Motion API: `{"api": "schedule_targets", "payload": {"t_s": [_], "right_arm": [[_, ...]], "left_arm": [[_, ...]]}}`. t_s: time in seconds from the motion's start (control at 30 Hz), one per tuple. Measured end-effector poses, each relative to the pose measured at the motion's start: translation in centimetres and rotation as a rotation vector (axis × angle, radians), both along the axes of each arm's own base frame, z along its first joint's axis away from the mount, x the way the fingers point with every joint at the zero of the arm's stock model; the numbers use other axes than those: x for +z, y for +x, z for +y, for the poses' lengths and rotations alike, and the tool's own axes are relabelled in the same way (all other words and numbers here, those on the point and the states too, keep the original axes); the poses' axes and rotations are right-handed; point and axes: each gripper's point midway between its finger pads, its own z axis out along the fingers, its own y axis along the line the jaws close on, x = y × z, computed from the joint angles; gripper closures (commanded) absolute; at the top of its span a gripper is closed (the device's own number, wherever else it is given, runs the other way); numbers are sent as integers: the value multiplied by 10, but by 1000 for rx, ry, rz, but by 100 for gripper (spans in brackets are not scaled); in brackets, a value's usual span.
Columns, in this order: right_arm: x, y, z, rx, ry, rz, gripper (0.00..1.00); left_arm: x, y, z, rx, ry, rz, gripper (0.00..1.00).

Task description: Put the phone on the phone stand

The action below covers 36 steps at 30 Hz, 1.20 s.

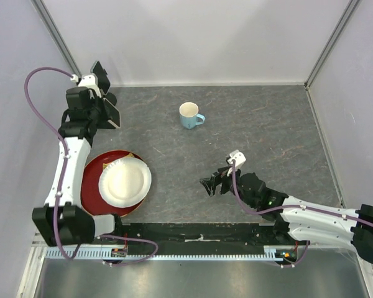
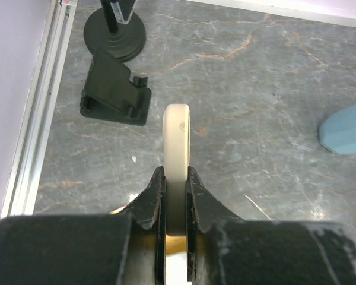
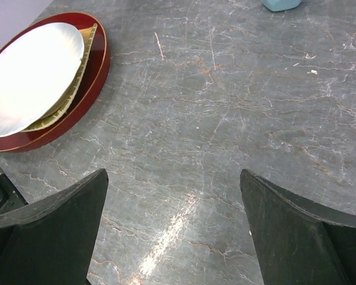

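Note:
The robot's left gripper should release the phone against the black phone stand's sloping back [image 1: 104, 108] [image 2: 114, 86], beside the black round base.
My left gripper [image 2: 176, 175] is shut on the phone [image 2: 177, 130], which shows edge-on as a white slab standing out between the jaws above the table. The black phone stand [image 2: 114, 89] sits on the table ahead and to the left of the phone, apart from it. From above, the left gripper [image 1: 105, 107] hangs at the far left of the table with the phone [image 1: 114, 115] in it, and the arm hides the stand. My right gripper [image 1: 212, 184] is open low over the near middle, and its fingers [image 3: 53, 231] have only bare table between them.
A light blue mug [image 1: 190, 115] stands at the far middle. A red tray [image 1: 90, 180] with a white plate [image 1: 124, 180] lies at the near left. A black round base with a post [image 2: 114, 27] stands just beyond the phone stand, by the left wall.

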Motion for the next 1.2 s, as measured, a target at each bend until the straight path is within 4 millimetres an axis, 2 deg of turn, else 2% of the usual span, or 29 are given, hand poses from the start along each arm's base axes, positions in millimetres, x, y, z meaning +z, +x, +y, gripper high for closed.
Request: {"api": "schedule_targets", "payload": {"t_s": [0.17, 0.27, 0.43, 0.63, 0.73, 0.93, 1.2], "right_arm": [[3, 0, -7, -12, 19, -12, 2], [3, 1, -9, -18, 24, -14, 2], [2, 3, -13, -27, 27, -14, 2], [-4, 3, -12, -17, 12, -1, 2], [-5, 3, -12, -16, 11, 3, 2], [-7, 4, -11, -9, 9, 9, 2], [-11, 4, -10, -2, 1, 18, 2]], "left_arm": [[-24, 39, 40, -12, -11, 22, 98], [-40, 54, 59, -47, 5, 31, 98], [-42, 74, 67, -152, 6, -13, 98], [-37, 116, 69, -267, 55, -38, 98], [-48, 119, 73, -284, 66, -11, 98], [-74, 112, 85, -278, 40, 64, 98], [-84, 109, 87, -274, 29, 94, 98]]}}
